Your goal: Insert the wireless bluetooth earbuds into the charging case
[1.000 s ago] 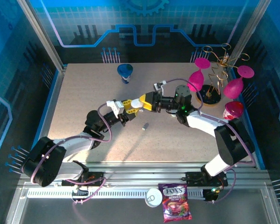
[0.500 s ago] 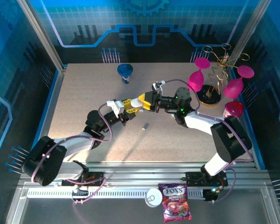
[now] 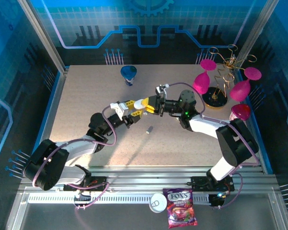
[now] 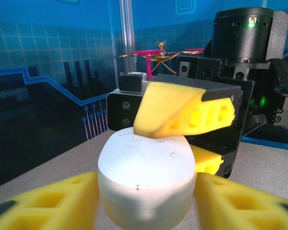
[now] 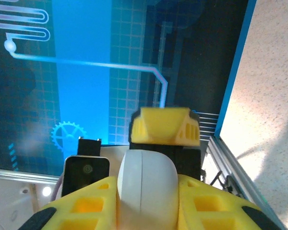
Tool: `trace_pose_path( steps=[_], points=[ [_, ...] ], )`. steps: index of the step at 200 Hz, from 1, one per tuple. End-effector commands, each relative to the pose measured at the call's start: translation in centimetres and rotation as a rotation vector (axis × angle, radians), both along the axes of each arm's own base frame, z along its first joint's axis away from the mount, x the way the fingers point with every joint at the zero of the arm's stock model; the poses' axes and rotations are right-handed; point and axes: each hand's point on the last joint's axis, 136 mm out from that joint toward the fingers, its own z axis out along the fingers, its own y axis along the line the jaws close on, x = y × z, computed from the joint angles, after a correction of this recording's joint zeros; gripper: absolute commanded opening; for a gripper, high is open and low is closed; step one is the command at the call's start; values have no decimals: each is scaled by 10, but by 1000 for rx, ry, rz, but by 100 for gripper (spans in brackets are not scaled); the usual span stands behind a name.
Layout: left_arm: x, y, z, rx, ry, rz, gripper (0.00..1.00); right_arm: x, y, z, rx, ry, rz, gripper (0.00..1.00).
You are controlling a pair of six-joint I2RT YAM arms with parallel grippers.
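Observation:
The charging case will come to rest on the table (image 3: 140, 128) close beside the tiny whitish earbud, where I should release it from my right gripper.
The white pebble-shaped charging case (image 3: 139, 102) hangs above the middle of the table where both grippers meet. My right gripper (image 3: 148, 104) is shut on the charging case (image 5: 146, 182), its yellow pads pressing both sides. My left gripper (image 3: 133, 108) stands open around the charging case (image 4: 146, 167), with its fingers (image 4: 53, 203) spread beside it. One right finger (image 4: 182, 112) rests on top of the case. A tiny whitish earbud (image 3: 149, 129) lies on the table below the grippers.
A blue cup (image 3: 129, 73) stands at the back of the table. Pink glasses hang on a gold stand (image 3: 216, 93) at the back right. A candy bag (image 3: 181, 213) and a white lid (image 3: 158, 203) lie on the front rail.
The right gripper has closed onto the case and the left gripper's fingers have spread apart from it. The right wrist has shifted slightly left, the left wrist slightly right.

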Motion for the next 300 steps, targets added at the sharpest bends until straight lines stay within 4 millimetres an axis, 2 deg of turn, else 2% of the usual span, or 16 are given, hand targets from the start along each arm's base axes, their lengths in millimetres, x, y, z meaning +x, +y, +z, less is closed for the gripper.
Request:
trace_pose_path(
  steps=[1, 23, 61, 99, 132, 136, 187, 217, 227, 258, 300],
  points=[
    [0, 4, 5, 7, -15, 31, 87, 15, -9, -27, -64, -17, -54, 20],
    [-7, 8, -3, 44, 11, 42, 99, 29, -13, -58, -129, 2, -97, 19],
    [-21, 23, 4, 57, 30, 81, 99, 42, -4, -124, -251, 81, -115, 17],
    [-27, 37, 4, 131, 98, 144, 99, 34, 10, -171, -356, 113, -82, 17],
    [-30, 45, 0, 156, 134, 174, 99, 16, 19, -204, -449, 128, -43, 18],
    [-31, 45, -1, 159, 137, 176, 99, 21, 23, -198, -449, 107, -44, 18],
    [-29, 45, -5, 162, 146, 179, 99, 9, 28, -226, -611, 68, -24, 18],
    [-28, 43, -6, 166, 151, 169, 99, 6, 20, -233, -719, 32, -24, 21],
    [-29, 42, -6, 166, 152, 162, 99, 7, 16, -230, -747, 7, -34, 26],
    [-27, 38, -11, 173, 163, 146, 99, 12, -6, -217, -851, -84, -83, 49],
    [-22, 22, -23, 178, 169, 81, 99, 24, -51, -197, -997, -189, -200, 70]
  ],
)
